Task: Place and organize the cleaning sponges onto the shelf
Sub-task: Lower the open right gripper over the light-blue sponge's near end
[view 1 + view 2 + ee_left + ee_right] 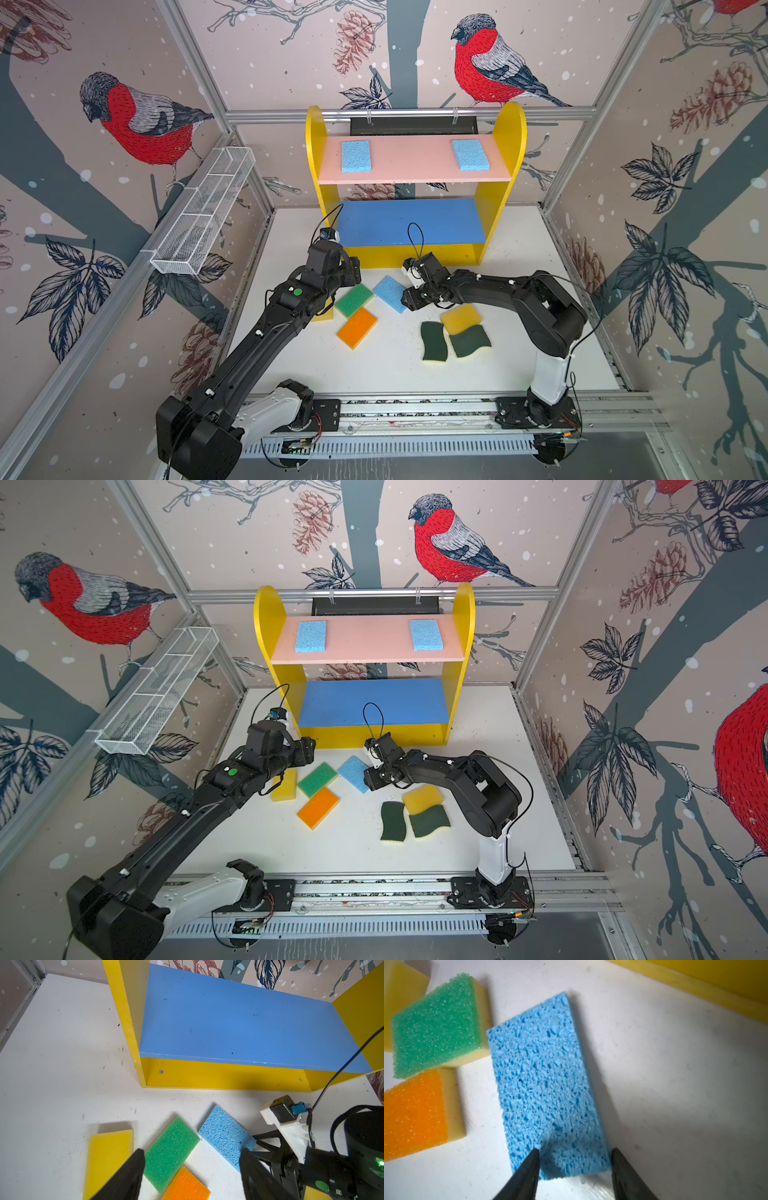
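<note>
One finger of my right gripper is over the near end of the light-blue sponge. I should open wider, turn square and grip the sponge (556, 1120) by both long sides.
The shelf (411, 164) stands at the back, with two light-blue sponges (356, 156) (470, 154) lying flat on its pink top board; its blue middle board (411, 222) is bare. On the table lie a light-blue sponge (542, 1084), a green-topped one (354, 300), an orange-topped one (357, 328), two yellow blocks (285, 785) (460, 318) and two dark-green scourers (434, 341) (470, 340). My right gripper (575, 1152) is open low over the table sponge's near end, one finger over it, the other just off its edge. My left gripper (192, 1153) hangs open above the green-topped and light-blue sponges, holding nothing.
A long white wire-mesh basket (203, 216) hangs on the left wall rail. Aluminium frame posts and patterned walls close in the white table (540, 291) on three sides. Both arm bases sit on the front rail (415, 409).
</note>
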Controlling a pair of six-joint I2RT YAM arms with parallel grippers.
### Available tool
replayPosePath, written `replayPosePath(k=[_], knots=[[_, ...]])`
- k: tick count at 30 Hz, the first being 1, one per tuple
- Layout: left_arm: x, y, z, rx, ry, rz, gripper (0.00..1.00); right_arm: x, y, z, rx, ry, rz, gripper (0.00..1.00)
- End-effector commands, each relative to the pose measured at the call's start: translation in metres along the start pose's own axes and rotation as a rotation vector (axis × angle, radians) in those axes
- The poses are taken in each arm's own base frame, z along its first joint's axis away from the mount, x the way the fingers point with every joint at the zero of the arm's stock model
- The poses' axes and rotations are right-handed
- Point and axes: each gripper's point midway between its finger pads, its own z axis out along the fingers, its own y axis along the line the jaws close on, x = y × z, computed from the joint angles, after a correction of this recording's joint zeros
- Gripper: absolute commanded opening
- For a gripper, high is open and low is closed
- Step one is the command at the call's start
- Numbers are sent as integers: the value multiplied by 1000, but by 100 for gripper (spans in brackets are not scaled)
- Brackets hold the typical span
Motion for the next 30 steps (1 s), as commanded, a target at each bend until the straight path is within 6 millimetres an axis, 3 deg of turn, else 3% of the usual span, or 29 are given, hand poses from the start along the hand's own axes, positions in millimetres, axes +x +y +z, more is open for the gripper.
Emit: replayPosePath(k=[1,7,22,30], knots=[[-4,-3,-4,17,-13,-7,73,2,3,-3,23,15,-34,57],[-5,-2,-9,21,-21,-11,73,8,16,-6,23,20,-69,60],[3,4,-11,0,-3,-11,75,19,45,-7,-18,43,-141,85],[5,6,-14,-8,-3,-24,77,16,44,-7,93,10,-147,94]])
